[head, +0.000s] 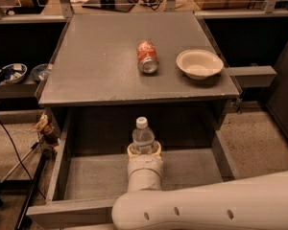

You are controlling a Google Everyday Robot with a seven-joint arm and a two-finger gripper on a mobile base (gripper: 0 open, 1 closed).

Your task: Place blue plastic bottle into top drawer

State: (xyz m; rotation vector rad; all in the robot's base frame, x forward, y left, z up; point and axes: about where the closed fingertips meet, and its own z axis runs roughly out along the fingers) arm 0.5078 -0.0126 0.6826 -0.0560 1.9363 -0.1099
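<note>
The plastic bottle, now held inside the drawer's opening, will be released upright on the middle of the open top drawer's bottom (148, 161).
The plastic bottle (142, 134) is a small clear bottle with a white cap, standing upright over the open top drawer (86, 176). My gripper (144, 150) is shut on the bottle's lower body, holding it inside the drawer's opening near the middle. The bottle's base is hidden behind my white wrist. My arm reaches in from the bottom right of the view. The drawer is pulled out wide below the grey cabinet top (101, 61).
A red soda can (147, 56) lies on its side on the cabinet top. A cream bowl (199, 63) stands to its right. Bowls (12, 72) sit on a low shelf at left. Cables and a stand leg are on the floor at left.
</note>
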